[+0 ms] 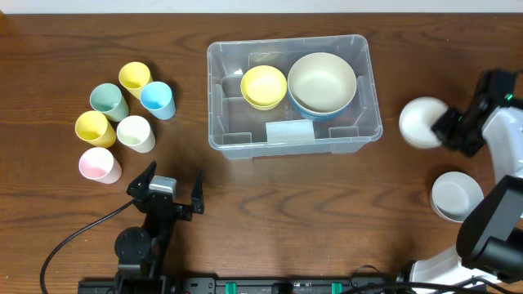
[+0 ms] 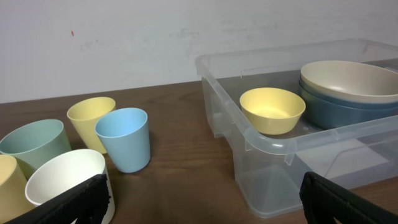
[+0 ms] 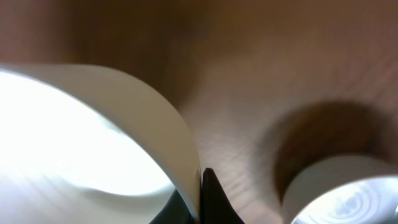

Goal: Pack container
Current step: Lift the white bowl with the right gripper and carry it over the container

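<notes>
My right hand should release the white bowl atop the yellow bowl (image 1: 259, 84) in the clear container. The white bowl is now beside the container.
The clear container (image 1: 245, 139) sits at the table's centre and also shows in the left wrist view (image 2: 267, 149). Inside it are a yellow bowl (image 1: 263, 86) and a beige bowl (image 1: 322, 80) stacked on a blue bowl (image 2: 342, 109). My right gripper (image 1: 445, 126) is shut on the rim of a white bowl (image 1: 421, 122) to the right of the container, and the bowl fills the left part of the right wrist view (image 3: 93, 137). My left gripper (image 1: 167, 192) is open and empty near the front edge, left of the container.
Several cups stand at the left: yellow (image 1: 135, 77), green (image 1: 108, 100), blue (image 1: 157, 100), yellow (image 1: 95, 128), white (image 1: 136, 133) and pink (image 1: 99, 165). Another white bowl (image 1: 456, 196) sits at the front right.
</notes>
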### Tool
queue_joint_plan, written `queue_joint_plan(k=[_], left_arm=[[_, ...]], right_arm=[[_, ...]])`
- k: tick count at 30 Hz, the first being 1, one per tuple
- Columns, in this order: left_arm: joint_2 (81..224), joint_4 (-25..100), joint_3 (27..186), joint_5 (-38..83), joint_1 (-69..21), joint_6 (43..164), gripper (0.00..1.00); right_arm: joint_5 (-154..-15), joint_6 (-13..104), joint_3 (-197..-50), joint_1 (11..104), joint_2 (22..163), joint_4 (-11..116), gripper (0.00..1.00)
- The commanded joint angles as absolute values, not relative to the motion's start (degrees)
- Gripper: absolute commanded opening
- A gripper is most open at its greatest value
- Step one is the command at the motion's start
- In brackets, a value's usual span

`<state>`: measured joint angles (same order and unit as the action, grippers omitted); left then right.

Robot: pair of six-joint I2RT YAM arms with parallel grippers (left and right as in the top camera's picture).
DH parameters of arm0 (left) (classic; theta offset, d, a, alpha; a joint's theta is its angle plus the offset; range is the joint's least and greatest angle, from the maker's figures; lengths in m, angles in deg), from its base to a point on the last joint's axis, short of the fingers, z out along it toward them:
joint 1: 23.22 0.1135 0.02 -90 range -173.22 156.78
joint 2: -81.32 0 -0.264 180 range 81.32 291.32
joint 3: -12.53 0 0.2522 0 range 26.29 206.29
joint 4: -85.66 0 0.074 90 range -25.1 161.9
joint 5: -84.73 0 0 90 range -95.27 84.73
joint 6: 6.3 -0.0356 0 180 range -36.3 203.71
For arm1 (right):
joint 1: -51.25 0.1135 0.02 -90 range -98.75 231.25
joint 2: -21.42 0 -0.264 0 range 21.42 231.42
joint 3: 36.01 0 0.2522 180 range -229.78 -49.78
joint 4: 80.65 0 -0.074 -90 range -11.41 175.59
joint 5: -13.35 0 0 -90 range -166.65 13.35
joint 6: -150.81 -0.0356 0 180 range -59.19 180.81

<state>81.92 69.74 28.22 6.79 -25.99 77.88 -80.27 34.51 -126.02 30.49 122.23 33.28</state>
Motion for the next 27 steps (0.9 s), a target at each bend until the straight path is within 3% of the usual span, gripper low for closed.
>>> queue_joint_plan(k=[1, 8, 15, 21, 27], left_arm=[[81.61, 69.00, 26.56, 7.60, -25.75, 78.19, 0.98], [81.61, 69.00, 26.56, 7.60, -25.75, 78.19, 0.98], [81.61, 69.00, 26.56, 7.60, -25.75, 78.16, 0.98], [81.61, 69.00, 26.56, 7.60, -25.75, 78.19, 0.98], [81.61, 69.02, 26.56, 7.60, -25.75, 78.19, 0.98]], right_arm=[[-86.30, 39.16, -136.84, 32.00, 121.36, 30.63, 0.01], [-92.02, 39.89, -151.51, 39.13, 117.14, 28.12, 0.01], [-91.13, 39.84, -153.48, 57.55, 113.51, 36.49, 0.03], [-77.16, 39.86, -153.37, 76.70, 117.51, 42.08, 0.05], [-63.26, 39.86, -153.37, 88.24, 126.10, 46.22, 0.06]])
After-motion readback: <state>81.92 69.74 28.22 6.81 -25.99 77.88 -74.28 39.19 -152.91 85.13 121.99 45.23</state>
